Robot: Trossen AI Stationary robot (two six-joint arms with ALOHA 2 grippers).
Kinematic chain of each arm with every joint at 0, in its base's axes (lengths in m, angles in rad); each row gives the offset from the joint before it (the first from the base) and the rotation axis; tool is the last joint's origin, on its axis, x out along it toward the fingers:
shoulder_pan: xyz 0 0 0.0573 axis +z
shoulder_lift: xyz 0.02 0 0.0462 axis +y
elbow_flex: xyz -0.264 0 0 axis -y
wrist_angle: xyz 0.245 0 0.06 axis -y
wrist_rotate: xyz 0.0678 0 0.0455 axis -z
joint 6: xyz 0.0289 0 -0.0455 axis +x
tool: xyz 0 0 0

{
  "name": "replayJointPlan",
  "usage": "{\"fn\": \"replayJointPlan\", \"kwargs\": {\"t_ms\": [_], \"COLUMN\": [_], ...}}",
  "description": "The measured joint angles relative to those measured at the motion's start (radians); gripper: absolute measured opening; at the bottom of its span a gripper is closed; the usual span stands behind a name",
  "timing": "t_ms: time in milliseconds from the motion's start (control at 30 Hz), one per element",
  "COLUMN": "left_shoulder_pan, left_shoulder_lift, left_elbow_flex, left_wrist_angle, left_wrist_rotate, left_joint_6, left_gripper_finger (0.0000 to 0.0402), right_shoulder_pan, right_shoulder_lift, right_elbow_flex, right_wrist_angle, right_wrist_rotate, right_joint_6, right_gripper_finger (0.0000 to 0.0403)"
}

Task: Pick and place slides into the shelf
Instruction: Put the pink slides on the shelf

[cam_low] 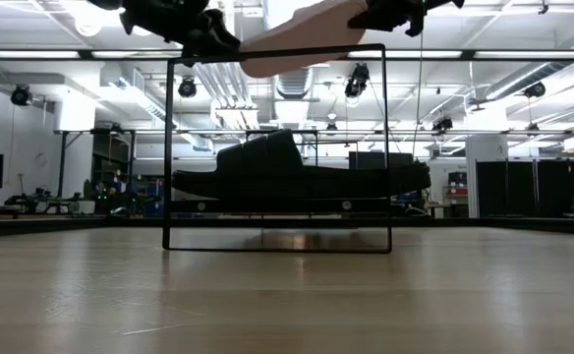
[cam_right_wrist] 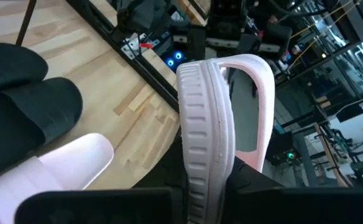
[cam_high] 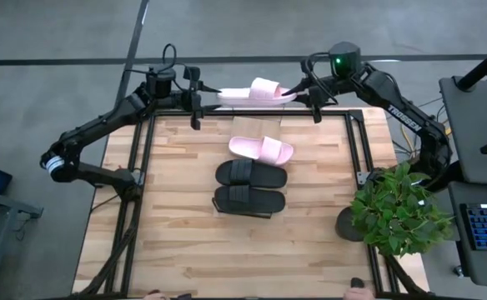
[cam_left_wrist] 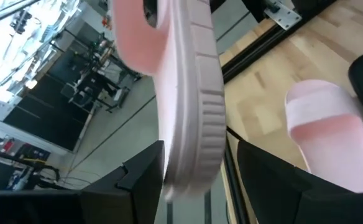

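Note:
The lifted pink slide is held at its toe end by my right gripper, so next my right gripper takes the strap (cam_high: 264, 88) while my left gripper steadies the heel.
A pale pink slide (cam_high: 258, 92) hangs in the air over the table's far edge, held by my right gripper alone. My left gripper (cam_high: 202, 97) is open around its heel end, my right gripper (cam_high: 307, 93) shut on its toe end. In the low view this slide (cam_low: 287, 37) floats just above the top bar of the shelf (cam_low: 277, 49), a black wire frame. The shelf's light-wood panel (cam_high: 260, 125) lies below it. The second pink slide (cam_high: 261, 149) and two black slides (cam_high: 252, 173) (cam_high: 249, 200) rest sole-down mid-table. My left gripper (cam_left_wrist: 200, 152) has the pink slide's heel end (cam_left_wrist: 191, 158) between its two open fingers, not yet pinched, across the sole's thickness, coming level from the table's left along the slide. The slide is lifted clear. My right gripper (cam_right_wrist: 205, 186) pinches the toe end (cam_right_wrist: 206, 168), just before the strap (cam_right_wrist: 259, 93), across the sole's thickness. It comes level from the table's right, along the slide, which is lifted clear and roughly level.
A potted plant (cam_high: 398, 208) stands at the table's right near corner. Black frame rails (cam_high: 143, 167) (cam_high: 360, 150) run along the left and right sides. A keyboard and desk (cam_high: 485, 225) stand right of the table. Bare wood lies left and near of the slides.

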Motion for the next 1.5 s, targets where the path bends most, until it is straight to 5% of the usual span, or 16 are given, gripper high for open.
{"fn": "replayJointPlan", "kwargs": {"t_ms": [333, 600, 767, 1000, 1200, 1500], "left_shoulder_pan": [-0.020, -0.020, -0.022, -0.018, -0.018, -0.020], "left_shoulder_lift": [0.063, 0.063, 0.061, 0.031, 0.029, 0.028], "left_elbow_flex": [0.005, 0.005, 0.004, 0.003, 0.002, 0.007], "left_wrist_angle": [0.075, 0.106, 0.097, 0.005, -0.034, -0.026], "left_wrist_rotate": [0.006, 0.006, -0.047, -0.151, -0.141, -0.087], "left_joint_6": [0.001, 0.016, 0.037, 0.086, 0.137, 0.138], "left_gripper_finger": [0.0178, 0.0047, 0.0047, 0.0047, 0.0047, 0.0047], "right_shoulder_pan": [0.000, 0.003, 0.004, 0.006, 0.045, 0.100], "right_shoulder_lift": [0.017, 0.017, 0.016, -0.028, -0.039, 0.017], "right_elbow_flex": [0.000, 0.000, 0.000, 0.000, 0.002, 0.014], "right_wrist_angle": [0.022, 0.021, 0.022, 0.021, 0.033, 0.084], "right_wrist_rotate": [-0.009, -0.008, 0.019, 0.209, 0.211, 0.385], "right_joint_6": [0.013, 0.038, 0.047, 0.065, -0.063, -0.172], "right_gripper_finger": [0.0024, 0.0024, 0.0054, 0.0110, 0.0133, 0.0155]}}
